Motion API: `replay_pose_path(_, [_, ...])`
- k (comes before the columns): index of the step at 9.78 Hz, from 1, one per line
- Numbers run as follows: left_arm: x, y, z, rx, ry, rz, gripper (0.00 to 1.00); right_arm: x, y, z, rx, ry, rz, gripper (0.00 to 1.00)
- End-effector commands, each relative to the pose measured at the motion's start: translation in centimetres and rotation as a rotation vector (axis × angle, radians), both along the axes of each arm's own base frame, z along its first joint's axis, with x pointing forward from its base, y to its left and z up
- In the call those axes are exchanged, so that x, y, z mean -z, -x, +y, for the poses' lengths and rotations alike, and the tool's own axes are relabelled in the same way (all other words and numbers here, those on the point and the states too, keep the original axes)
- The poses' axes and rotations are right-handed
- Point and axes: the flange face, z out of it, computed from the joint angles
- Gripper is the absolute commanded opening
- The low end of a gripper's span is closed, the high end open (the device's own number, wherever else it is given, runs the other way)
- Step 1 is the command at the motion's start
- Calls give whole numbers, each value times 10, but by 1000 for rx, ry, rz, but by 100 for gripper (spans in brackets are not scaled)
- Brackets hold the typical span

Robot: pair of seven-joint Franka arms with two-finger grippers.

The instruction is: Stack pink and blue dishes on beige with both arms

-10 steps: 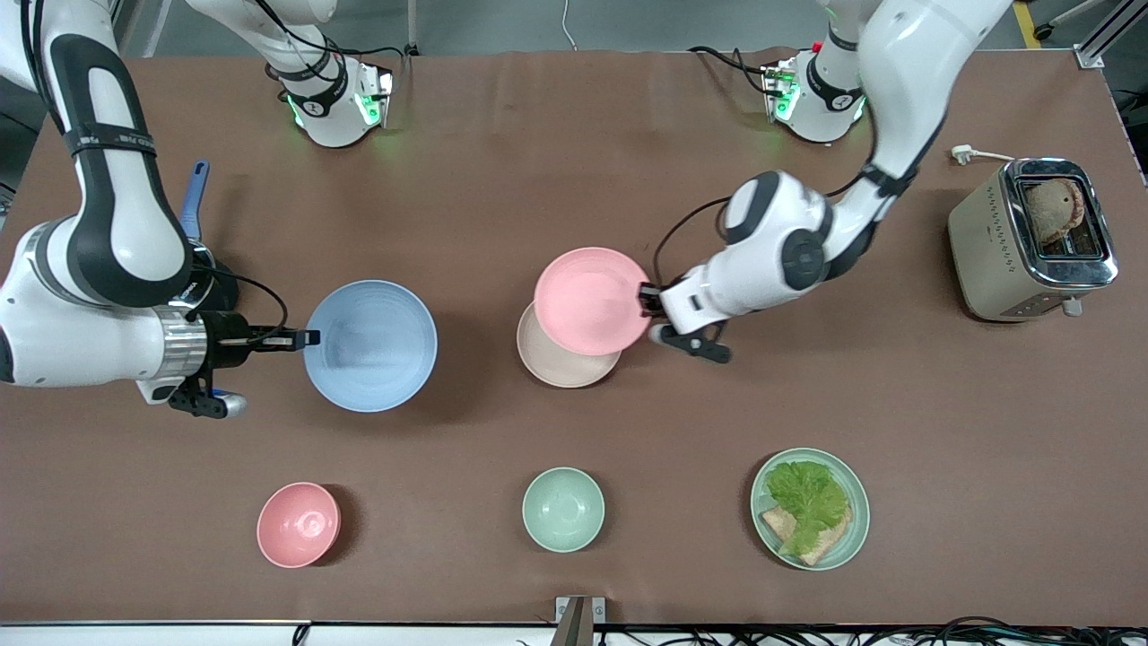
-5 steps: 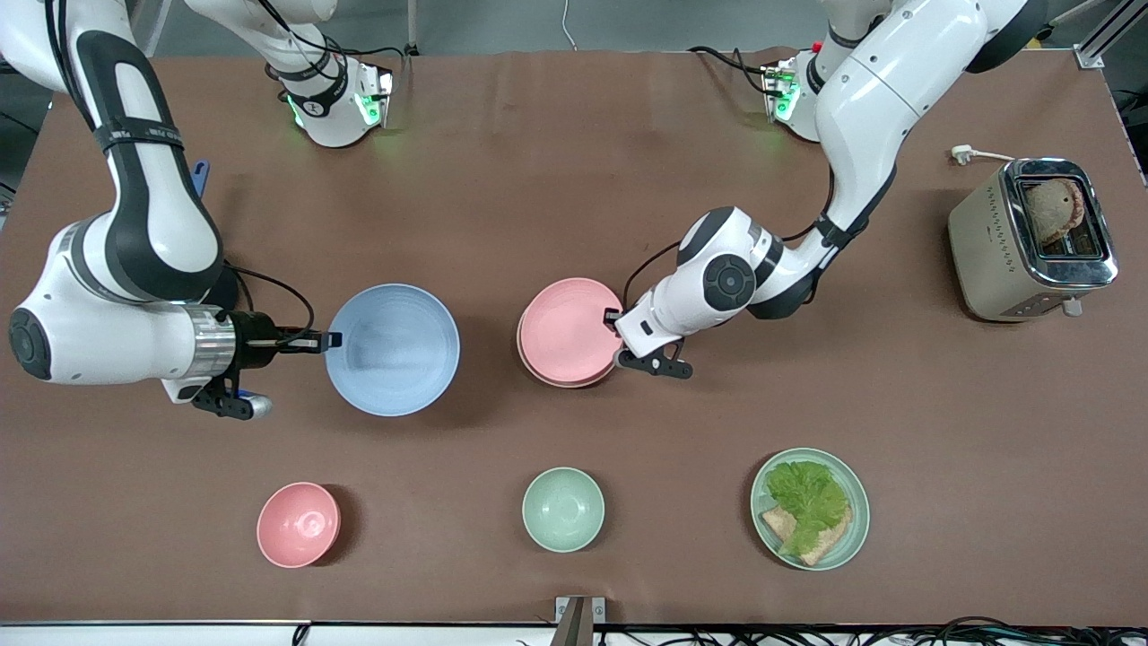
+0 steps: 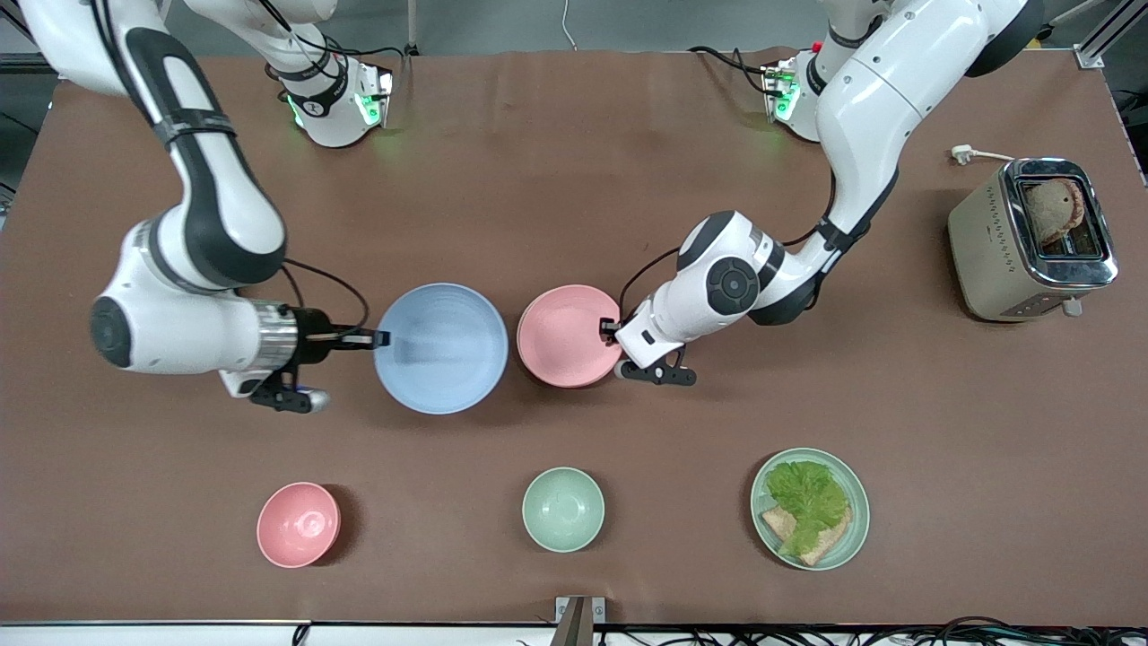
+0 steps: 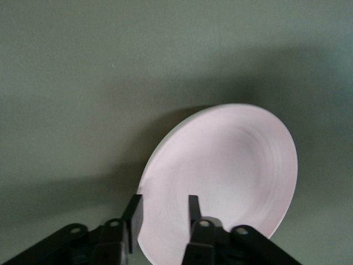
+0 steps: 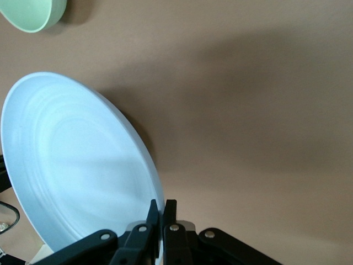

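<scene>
The robot's right gripper needs to release the light blue plate on top of the pale pink plate (image 3: 569, 330).
The pale pink plate (image 3: 567, 336) lies flat at the middle of the table and covers the beige plate, which is hidden beneath it. My left gripper (image 3: 612, 332) stands open at the pink plate's rim on the side toward the left arm's end. In the left wrist view its fingers (image 4: 132, 212) straddle the edge of the pink plate (image 4: 231, 165) with wide gaps. My right gripper (image 3: 381, 339) is shut on the rim of the light blue plate (image 3: 441, 348) and holds it just beside the pink plate. The right wrist view shows that gripper (image 5: 162, 212) clamped on the blue plate (image 5: 77, 165).
Along the edge nearest the front camera stand a small pink bowl (image 3: 299, 525), a mint-green bowl (image 3: 563, 509), and a mint-green plate (image 3: 762, 502) with lettuce and bread. A toaster (image 3: 987, 260) with bread in it sits at the left arm's end.
The pink plate has come down from a tilted hold onto the beige plate and now covers it. My right arm has carried the blue plate toward the stack.
</scene>
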Motion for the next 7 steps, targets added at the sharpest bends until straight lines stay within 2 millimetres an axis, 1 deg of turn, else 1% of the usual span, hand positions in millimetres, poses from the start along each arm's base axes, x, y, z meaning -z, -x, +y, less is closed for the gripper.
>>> replay_pose_path(1, [-42, -4, 21, 20, -76, 5, 100, 2, 15, 46, 48, 15, 30, 4])
replay_pose_path(2, [-84, -7, 40, 16, -120, -8, 100, 16, 30, 66, 46, 17, 43, 4])
replay_pose_path(3, [-122, -6, 63, 11, -189, -6, 100, 34, 45, 79, 59, 29, 54, 5])
replay_pose_path(4, [-158, -16, 102, -34, -249, -36, 100, 54, 59, 94, 66, 30, 19, 5])
replay_pose_path(5, [-195, -26, 138, -74, -275, -90, 100, 78, 70, 107, 75, 33, -16, 5])
replay_pose_path(6, [-227, -31, 171, -60, -283, -142, 100, 93, 78, 126, 69, 28, -42, 5])
replay_pose_path(7, [-254, -30, 202, -34, -307, -172, 100, 105, 84, 139, 57, 25, -49, 5])
